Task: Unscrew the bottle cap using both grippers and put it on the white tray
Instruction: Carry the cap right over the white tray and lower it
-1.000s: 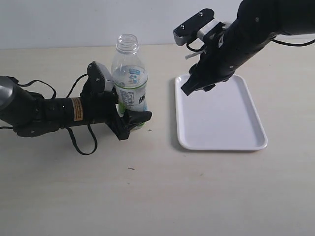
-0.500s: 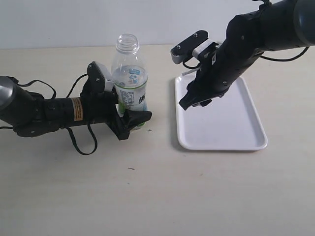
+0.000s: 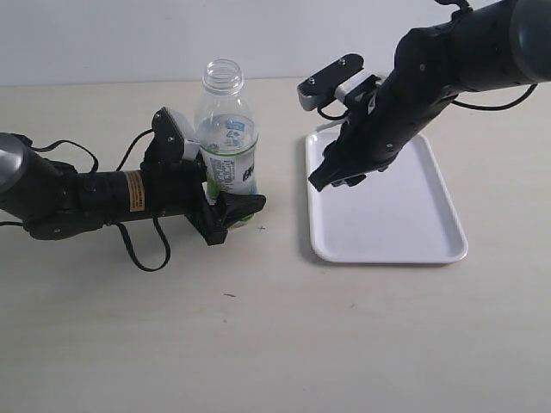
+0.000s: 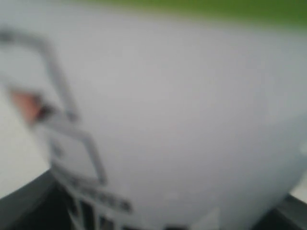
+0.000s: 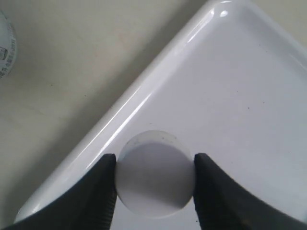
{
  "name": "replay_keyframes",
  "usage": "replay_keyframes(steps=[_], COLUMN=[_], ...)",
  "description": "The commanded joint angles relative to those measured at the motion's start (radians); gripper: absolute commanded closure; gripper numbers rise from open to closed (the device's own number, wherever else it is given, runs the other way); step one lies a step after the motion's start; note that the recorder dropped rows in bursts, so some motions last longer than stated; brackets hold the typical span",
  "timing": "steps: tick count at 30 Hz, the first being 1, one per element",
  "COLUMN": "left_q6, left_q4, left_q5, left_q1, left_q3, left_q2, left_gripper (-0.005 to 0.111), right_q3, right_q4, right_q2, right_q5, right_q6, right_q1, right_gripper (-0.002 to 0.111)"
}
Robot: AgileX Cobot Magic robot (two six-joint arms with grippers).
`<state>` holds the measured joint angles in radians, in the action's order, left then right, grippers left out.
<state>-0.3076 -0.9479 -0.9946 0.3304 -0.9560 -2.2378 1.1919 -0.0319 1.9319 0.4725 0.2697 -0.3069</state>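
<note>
Next, I set the bottle cap with my right gripper on the white tray [image 3: 345,206] near its bottle-side edge.
The clear bottle [image 3: 225,146] with its white and green label stands upright on the table, its neck open. My left gripper [image 3: 227,198] is shut on its lower body; the blurred label [image 4: 182,120] fills the left wrist view. The round white bottle cap [image 5: 154,173] sits between the black fingers of my right gripper [image 5: 154,181], which is shut on it. That gripper [image 3: 331,176] hangs low over the near-left part of the white tray [image 3: 405,224]. Whether the cap touches the tray [image 5: 240,96] I cannot tell. The exterior view hides the cap.
The tray lies on a pale beige table [image 3: 275,327], right of the bottle. The left arm's black cables [image 3: 142,254] loop on the table beside it. A pale wall [image 3: 103,43] closes the far side.
My right gripper has come down and slightly left with the cap, closer to the tray's near-left part. The left gripper and the bottle have not moved.
</note>
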Motion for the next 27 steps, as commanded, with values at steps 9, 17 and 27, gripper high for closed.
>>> replay_keyframes(steps=[9, 17, 27], left_q6=[-0.007, -0.007, -0.007], left_q4=[0.020, 0.020, 0.020], left_q5=[-0.045, -0.045, -0.045], left_q1=[-0.003, -0.003, -0.003], left_q3=[0.000, 0.000, 0.000], left_q2=[0.009, 0.009, 0.009], left_gripper=[0.107, 0.107, 0.107], right_q3=[-0.006, -0.006, -0.006], right_q4=[-0.003, 0.013, 0.015], right_q2=[0.045, 0.077, 0.077], right_q5=[-0.033, 0.001, 0.010], right_q6=[0.007, 0.007, 0.007], right_q1=[0.005, 0.005, 0.005], right_gripper=[0.108, 0.108, 0.073])
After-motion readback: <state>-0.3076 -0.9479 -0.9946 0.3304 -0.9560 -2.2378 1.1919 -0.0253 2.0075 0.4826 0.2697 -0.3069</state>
